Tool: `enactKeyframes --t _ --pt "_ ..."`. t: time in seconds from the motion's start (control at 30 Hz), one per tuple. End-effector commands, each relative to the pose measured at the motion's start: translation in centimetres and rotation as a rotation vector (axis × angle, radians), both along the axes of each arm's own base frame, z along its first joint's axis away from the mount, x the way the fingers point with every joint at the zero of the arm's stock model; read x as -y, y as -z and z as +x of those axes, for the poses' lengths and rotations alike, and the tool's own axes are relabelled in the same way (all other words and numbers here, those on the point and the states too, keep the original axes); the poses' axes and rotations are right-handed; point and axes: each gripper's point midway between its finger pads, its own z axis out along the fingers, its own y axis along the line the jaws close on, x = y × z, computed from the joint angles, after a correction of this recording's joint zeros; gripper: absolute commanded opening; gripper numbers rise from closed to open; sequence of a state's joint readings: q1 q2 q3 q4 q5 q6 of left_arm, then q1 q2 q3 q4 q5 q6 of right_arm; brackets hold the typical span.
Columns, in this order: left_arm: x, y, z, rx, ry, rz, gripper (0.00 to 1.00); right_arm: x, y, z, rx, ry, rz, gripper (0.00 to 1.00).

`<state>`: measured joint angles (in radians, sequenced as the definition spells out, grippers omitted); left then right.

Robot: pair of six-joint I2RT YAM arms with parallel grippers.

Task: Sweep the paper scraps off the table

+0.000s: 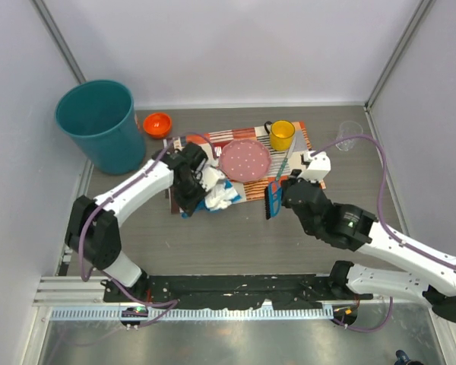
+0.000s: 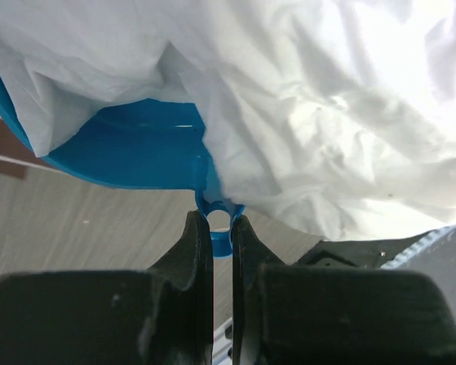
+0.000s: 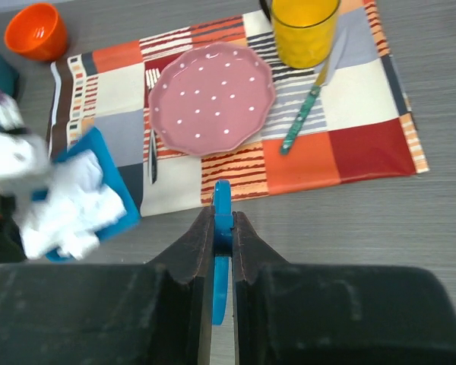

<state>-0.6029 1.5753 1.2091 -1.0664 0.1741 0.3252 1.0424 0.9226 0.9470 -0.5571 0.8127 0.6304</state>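
I should let go of the blue dustpan, now at the placemat's edge, with my left gripper, setting it free on the grey table (image 1: 211,244) between the placemat and the front edge.
My left gripper (image 1: 188,190) is shut on the handle (image 2: 220,228) of a blue dustpan (image 2: 137,148), at the left edge of the placemat. Crumpled white paper scraps (image 1: 219,194) fill the pan; they also show in the left wrist view (image 2: 327,114) and in the right wrist view (image 3: 68,201). My right gripper (image 1: 277,199) is shut on a small blue brush (image 1: 273,201), held on edge over the grey wood-grain table (image 1: 235,243), just right of the pan. The brush shows between its jaws in the right wrist view (image 3: 223,205).
A patchwork placemat (image 1: 304,144) holds a pink dotted plate (image 1: 245,160), a yellow mug (image 1: 281,135), a teal knife (image 3: 304,114) and a fork (image 3: 153,144). A teal bin (image 1: 99,122) stands at the back left, beside an orange bowl (image 1: 157,123). A clear glass (image 1: 349,133) stands back right.
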Motion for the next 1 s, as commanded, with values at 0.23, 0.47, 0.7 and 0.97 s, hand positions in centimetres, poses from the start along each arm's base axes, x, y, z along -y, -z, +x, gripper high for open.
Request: enactKeyframes --t 0.23,0.47,0.7,0.97 --pt "-4.8 -11.6 9.5 0.204 -0.342 -0.221 0.00 3.0 -1.7 -0.1 0.037 0.080 -0.030 0.01" --pt "-11.0 -19.6 15.2 0.380 -0.524 -0.273 0.00 2.0 -0.7 0.0 0.006 0.047 -0.063 0.01" --pt "-18.8 -24.9 18.9 0.516 -0.765 -0.303 0.00 1.7 -0.8 -0.1 -0.001 0.032 -0.063 0.01" --pt "-31.2 -28.6 20.0 0.871 -1.002 0.055 0.00 1.5 -0.4 -0.2 -0.015 0.017 -0.073 0.01"
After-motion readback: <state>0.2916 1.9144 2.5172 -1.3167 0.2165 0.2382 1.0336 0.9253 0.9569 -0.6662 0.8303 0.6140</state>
